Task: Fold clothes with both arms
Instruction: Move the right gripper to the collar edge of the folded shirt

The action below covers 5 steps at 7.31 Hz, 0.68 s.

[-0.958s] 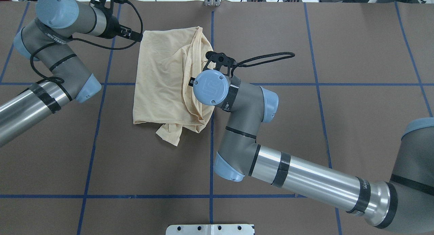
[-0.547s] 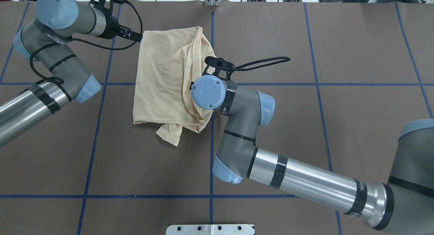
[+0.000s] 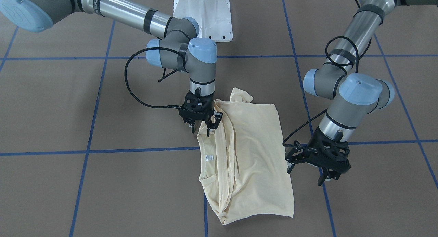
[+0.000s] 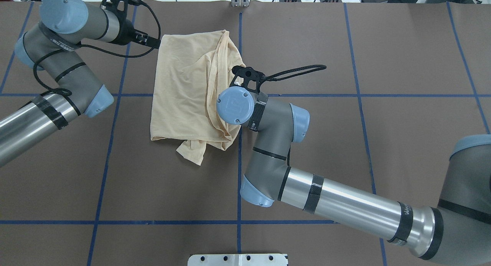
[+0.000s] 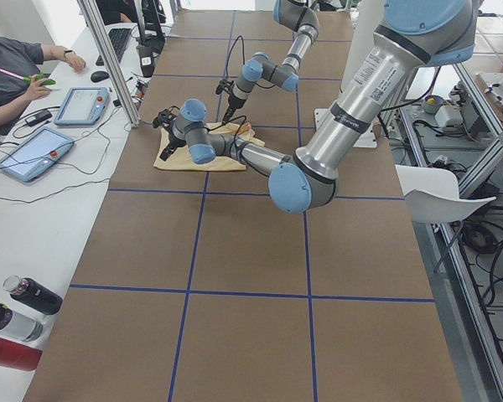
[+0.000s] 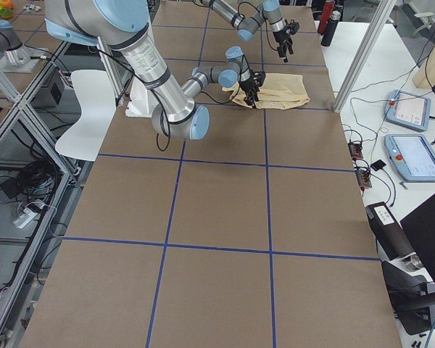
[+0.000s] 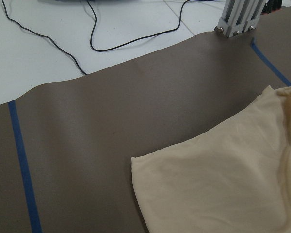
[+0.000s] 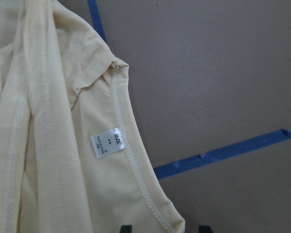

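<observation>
The T-shirt lies off to my left gripper's side of the white pedestal base, so next my right gripper pinches the T-shirt's collar-side corner point(image 8: 177, 224) and pulls it across.
The pale cream-yellow T-shirt point(image 3: 253, 155) lies loosely folded on the brown table, with a sleeve end sticking out at its near edge point(image 4: 191, 152). Its white neck label point(image 8: 108, 143) shows beside the collar seam. My right gripper point(image 3: 202, 126) points down at a tilt over the shirt's collar-side edge. It is open, and its fingertips point(image 8: 125, 228) stand on either side of the collar edge. My left gripper point(image 3: 321, 172) hovers just off the shirt's far corner point(image 7: 136, 162). It looks open and holds nothing.
The white pedestal base point(image 3: 203, 14) stands at the robot's side of the table. A metal post point(image 7: 235, 17) and loose cables point(image 7: 111, 29) sit past the far edge. A seated person point(image 5: 17, 67) and tablets point(image 5: 33, 151) are at a side table there.
My right wrist has shifted a little left and toward the robot over the shirt's edge. The left arm has hardly moved, and the shirt lies as before.
</observation>
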Tool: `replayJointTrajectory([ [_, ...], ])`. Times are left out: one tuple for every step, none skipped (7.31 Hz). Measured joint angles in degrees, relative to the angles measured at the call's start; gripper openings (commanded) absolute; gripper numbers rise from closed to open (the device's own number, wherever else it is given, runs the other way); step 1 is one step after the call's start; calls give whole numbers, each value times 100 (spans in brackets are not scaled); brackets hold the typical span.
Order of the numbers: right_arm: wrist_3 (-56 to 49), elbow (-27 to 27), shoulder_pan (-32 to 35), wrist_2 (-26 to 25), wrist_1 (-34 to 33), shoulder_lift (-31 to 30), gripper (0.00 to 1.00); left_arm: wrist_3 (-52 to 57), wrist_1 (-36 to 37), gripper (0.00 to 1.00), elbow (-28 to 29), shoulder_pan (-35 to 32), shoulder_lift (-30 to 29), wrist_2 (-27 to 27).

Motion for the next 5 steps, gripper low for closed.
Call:
replayJointTrajectory([
  [-2,-33,-2,0,0,35,18,0,-1,100,0,0,3,0],
  [-3,-78,-4,0,0,74,14,0,-5,100,0,0,4,0],
  [-10,-114,-4,1,0,99,14,0,-7,100,1,0,5,0],
  [-54,-137,-5,5,0,112,5,0,-7,100,3,0,6,0],
  [-127,-147,-5,7,-2,120,0,0,-10,100,3,0,6,0],
])
